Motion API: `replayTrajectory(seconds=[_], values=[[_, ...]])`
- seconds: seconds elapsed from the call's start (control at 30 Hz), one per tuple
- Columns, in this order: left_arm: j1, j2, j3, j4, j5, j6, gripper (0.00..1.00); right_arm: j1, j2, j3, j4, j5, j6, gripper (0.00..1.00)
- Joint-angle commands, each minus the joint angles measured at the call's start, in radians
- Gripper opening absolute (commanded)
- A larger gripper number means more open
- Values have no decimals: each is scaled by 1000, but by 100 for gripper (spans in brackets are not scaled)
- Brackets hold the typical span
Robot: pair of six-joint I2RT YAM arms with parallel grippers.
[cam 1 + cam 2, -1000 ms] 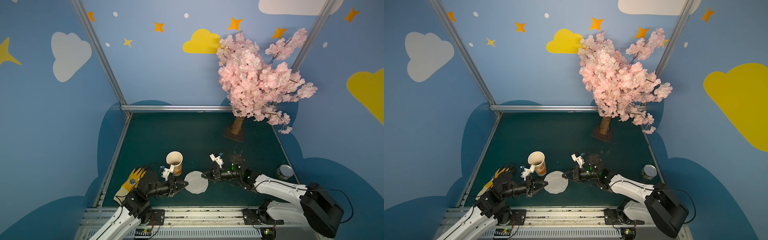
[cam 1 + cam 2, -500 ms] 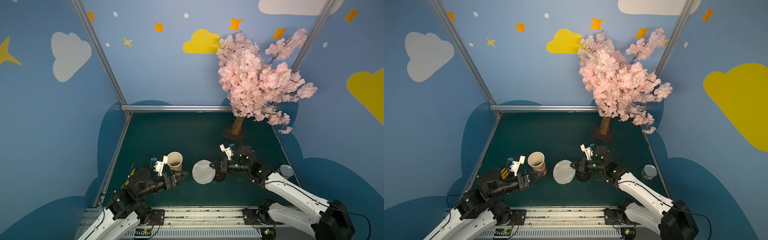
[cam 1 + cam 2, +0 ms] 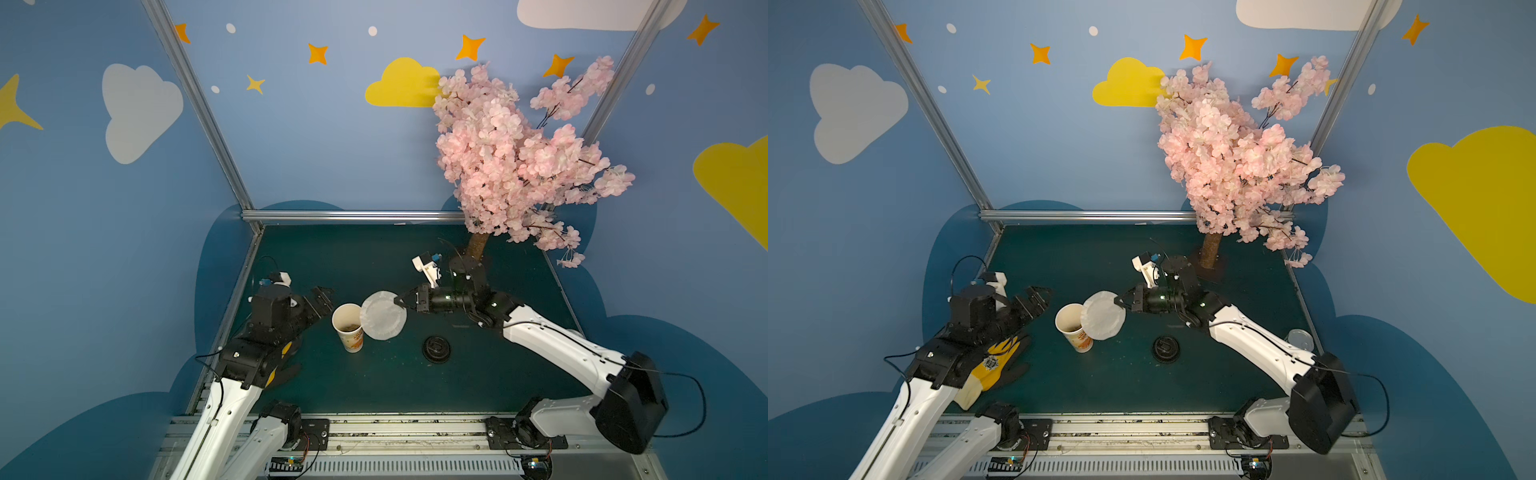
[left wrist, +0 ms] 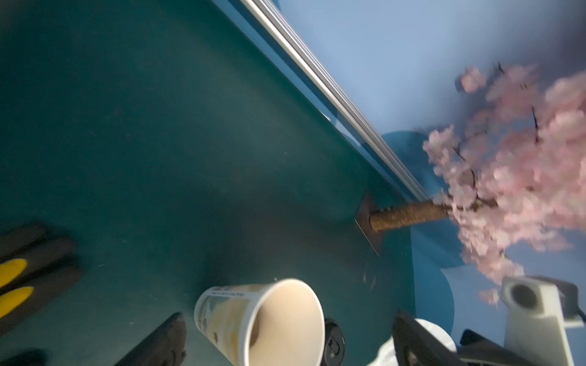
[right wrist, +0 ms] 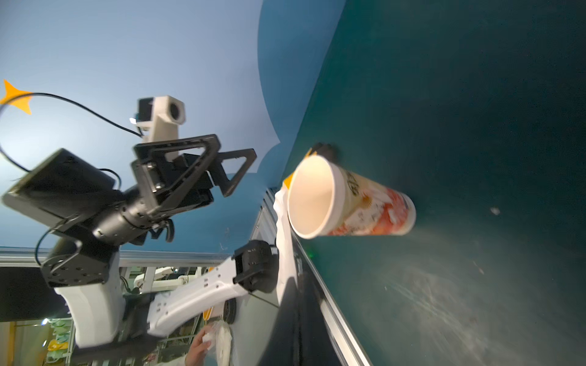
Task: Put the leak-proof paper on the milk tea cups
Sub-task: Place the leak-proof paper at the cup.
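Observation:
My right gripper is going to release the leak-proof paper across the opening of the milk tea cup (image 3: pixel 348 316) (image 5: pixel 312 196).
The milk tea cup (image 3: pixel 348 328) (image 3: pixel 1073 328), white with orange print, stands upright and uncovered on the green mat. The leak-proof paper (image 3: pixel 383 314) (image 3: pixel 1104 316) hangs tilted just right of the cup's rim, and its edge overlaps the mouth in a top view. My right gripper (image 3: pixel 400 300) (image 3: pixel 1122 300) is shut on the paper's far right edge. In the right wrist view the paper (image 5: pixel 282 240) shows edge-on beside the cup (image 5: pixel 348 202). My left gripper (image 3: pixel 322 297) (image 3: pixel 1038 297) stands open left of the cup and holds nothing. In the left wrist view the cup (image 4: pixel 253 323) lies beyond its spread fingers (image 4: pixel 165 339).
A black round lid (image 3: pixel 436 349) (image 3: pixel 1165 348) lies on the mat right of the cup. A yellow and black glove (image 3: pixel 994 365) lies under my left arm. A small metal can (image 3: pixel 1300 338) sits at the right edge. The pink blossom tree (image 3: pixel 515 166) stands at the back right.
My left gripper opened, let go of the paper and drew back to the left. My right gripper carried the paper through the air to beside the cup's rim, which uncovered the black lid.

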Motion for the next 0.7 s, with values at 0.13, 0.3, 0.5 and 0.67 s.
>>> replayTrajectory(seconds=[0.13, 0.3, 0.5, 0.67], values=[[246, -78, -131, 64, 344, -41, 100, 55, 224, 148, 160, -26, 96, 0], [258, -140, -231, 96, 421, -109, 100, 69, 316, 197, 199, -56, 128, 0], [259, -179, -281, 84, 480, -136, 100, 71, 354, 219, 171, -58, 115, 0], [259, -180, -317, 122, 520, -165, 100, 79, 362, 218, 162, -52, 112, 0]])
